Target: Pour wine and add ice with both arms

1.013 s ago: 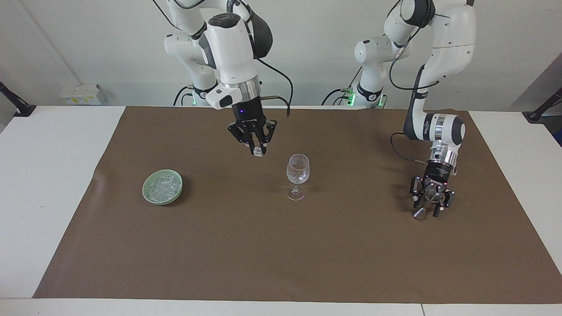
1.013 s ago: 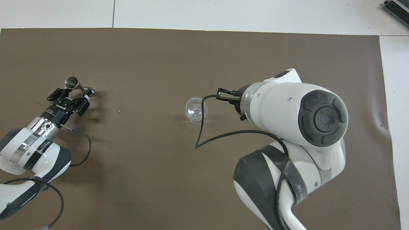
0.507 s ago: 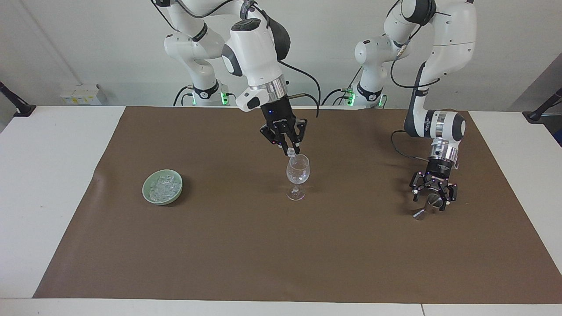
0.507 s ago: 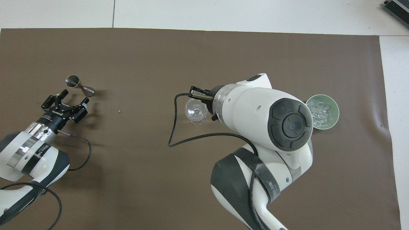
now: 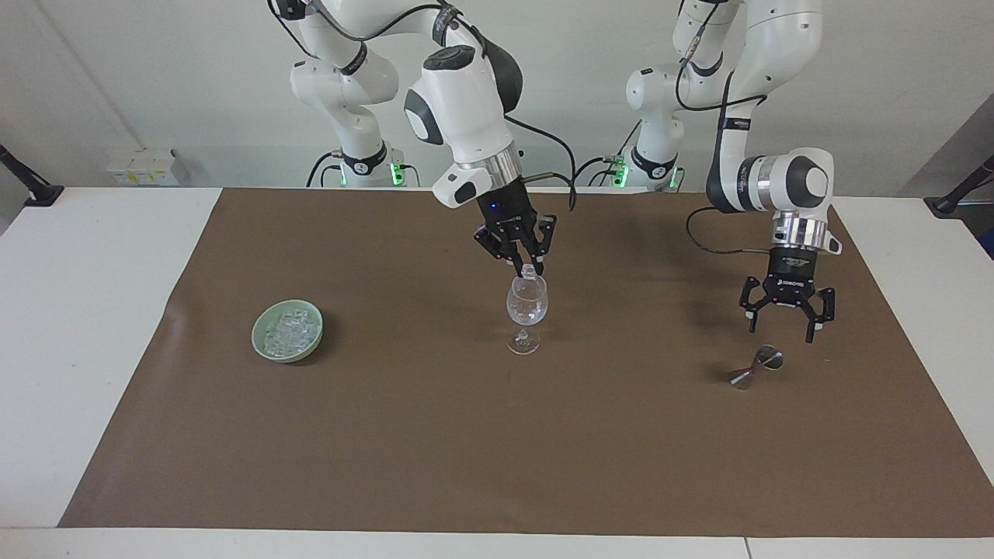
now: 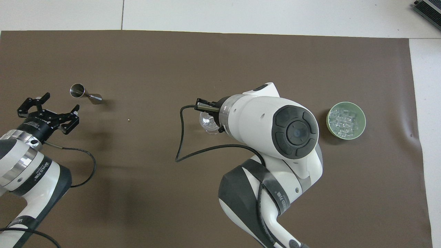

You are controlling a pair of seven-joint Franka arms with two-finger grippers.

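Next, my right gripper lets go of the ice cube inside the clear stemmed glass (image 6: 211, 119) on the brown cloth.
My right gripper (image 5: 528, 266) is shut on one cube of ice (image 5: 528, 272) and hangs just over the rim of the clear stemmed glass (image 5: 526, 304), which stands mid-cloth. In the overhead view the right arm's wrist hides that gripper and part of the glass (image 6: 206, 121). More ice (image 5: 289, 330) fills a green bowl (image 5: 257, 340) toward the right arm's end. A steel jigger (image 5: 757, 365) stands upright on the cloth toward the left arm's end. My left gripper (image 5: 780, 334) stands open above it, holding nothing. No wine is in view.
A brown cloth (image 5: 435, 450) covers most of the white table (image 5: 85, 326). In the overhead view the jigger (image 6: 84, 93), glass and bowl (image 6: 362, 128) are spread wide apart. A tiny speck (image 6: 128, 120) lies on the cloth between jigger and glass.
My right gripper carried the ice cube from between bowl and glass to over the glass's rim. My left gripper let go of the jigger, opened and rose; the jigger stays on the cloth.
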